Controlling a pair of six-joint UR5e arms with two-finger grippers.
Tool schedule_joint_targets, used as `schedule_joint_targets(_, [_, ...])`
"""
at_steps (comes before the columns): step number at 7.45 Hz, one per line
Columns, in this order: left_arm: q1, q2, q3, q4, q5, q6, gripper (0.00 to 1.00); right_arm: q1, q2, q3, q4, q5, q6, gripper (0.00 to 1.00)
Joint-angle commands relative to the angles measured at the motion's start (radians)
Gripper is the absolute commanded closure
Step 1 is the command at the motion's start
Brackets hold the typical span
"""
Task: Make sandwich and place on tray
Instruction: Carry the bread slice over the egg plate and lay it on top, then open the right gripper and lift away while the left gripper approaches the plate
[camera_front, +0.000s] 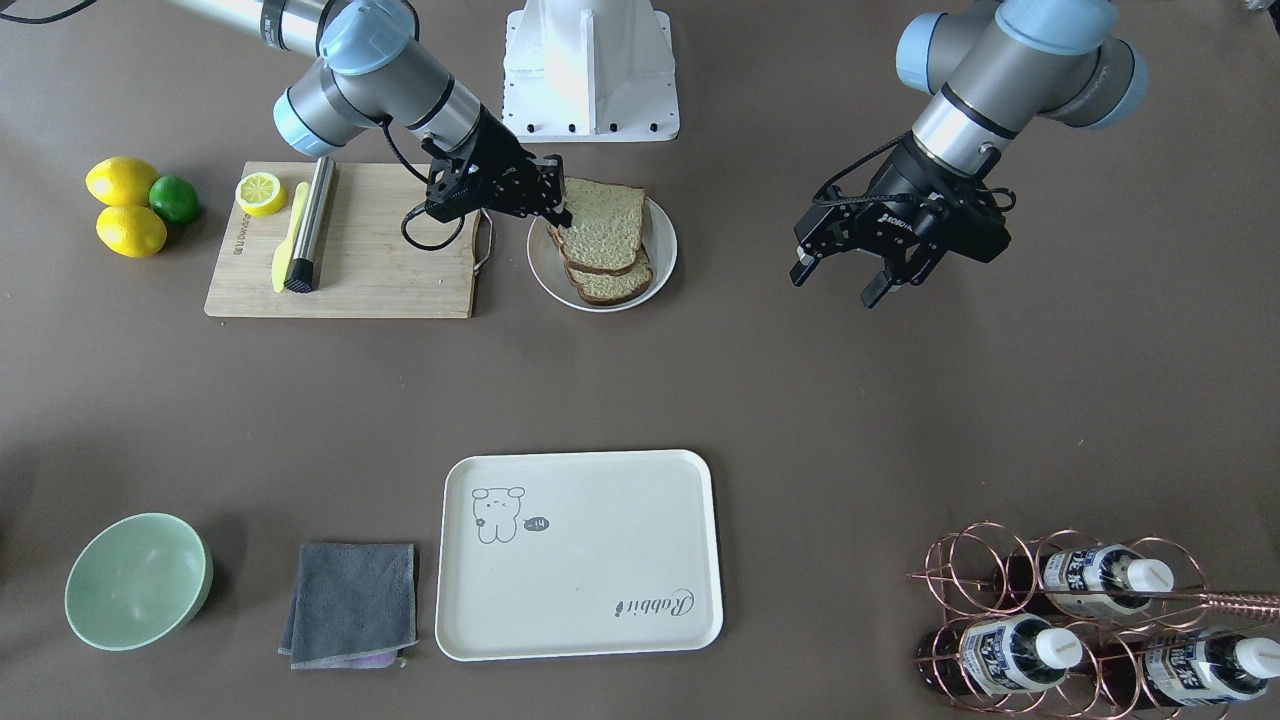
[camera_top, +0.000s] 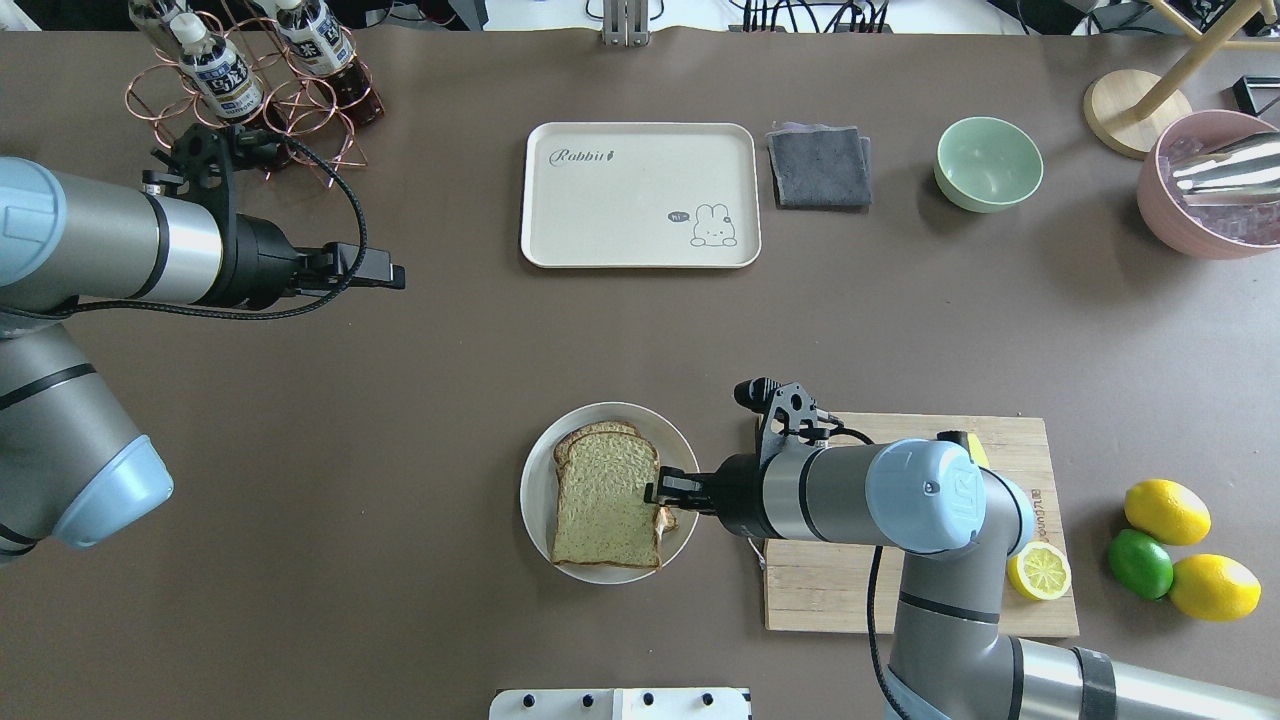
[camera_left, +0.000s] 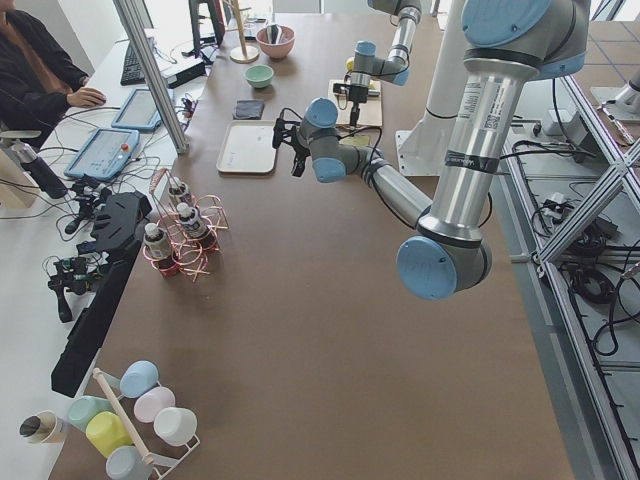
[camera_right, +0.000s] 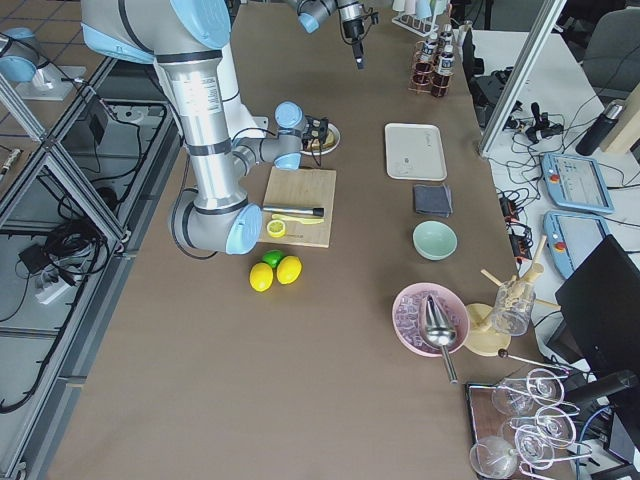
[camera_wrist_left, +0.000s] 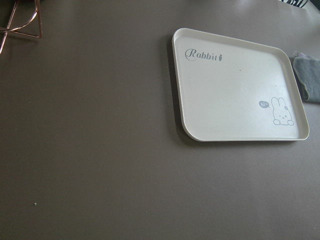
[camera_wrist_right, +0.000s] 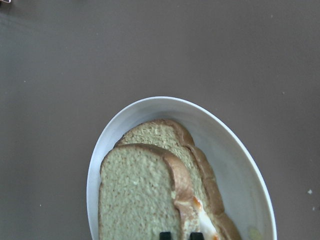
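Note:
My left gripper is to go to the round white plate next, where it will close on the plate's rim (camera_front: 675, 247) farthest from the cutting board.
The sandwich lies on its round white plate (camera_front: 662, 240), near the robot's base. Its top bread slice (camera_top: 603, 500) lies shifted over the lower slice (camera_wrist_right: 157, 132), and a bit of fried egg (camera_wrist_right: 202, 217) shows at the edge. My right gripper (camera_front: 560, 215) is at the plate, its narrow-set fingertips (camera_wrist_right: 165, 235) closed on the top slice's crust edge. My left gripper (camera_front: 845, 280) hangs open and empty above bare table, far from the plate. The cream tray (camera_front: 600, 520) lies empty at the far side and also shows in the left wrist view (camera_wrist_left: 235, 95).
A wooden cutting board (camera_front: 390, 270) beside the plate bears a yellow knife (camera_front: 290, 240), a steel cylinder (camera_front: 312, 225) and a lemon half (camera_front: 261, 192). Lemons and a lime (camera_front: 173, 198) lie beyond it. A grey cloth (camera_front: 352, 603), green bowl (camera_front: 137, 580) and bottle rack (camera_front: 1080, 620) flank the tray.

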Motion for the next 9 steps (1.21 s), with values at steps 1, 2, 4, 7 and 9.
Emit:
schedule_joint_targets(1, [0.0,-0.002,0.0,0.0,-0.001,0.0,0.02,0.044,0.002,0.008,0.001,0.011,0.002,0.02])
schedule_joint_targets(2, [0.0,-0.008,0.0,0.0,-0.002,0.0,0.02,0.07,0.002,0.014,-0.001,0.024,0.013,0.02])
schedule_joint_targets(4, [0.002,-0.034,0.018,0.002,-0.001,-0.009,0.02,0.165,0.0,0.052,-0.014,0.141,0.044,0.01])
schedule_joint_targets(7, [0.059,-0.057,0.003,0.0,0.057,-0.121,0.02,0.392,-0.007,0.089,-0.174,0.384,0.035,0.01])
schedule_joint_targets(9, [0.187,-0.055,-0.005,0.0,0.194,-0.161,0.02,0.513,-0.022,0.082,-0.273,0.48,-0.096,0.01])
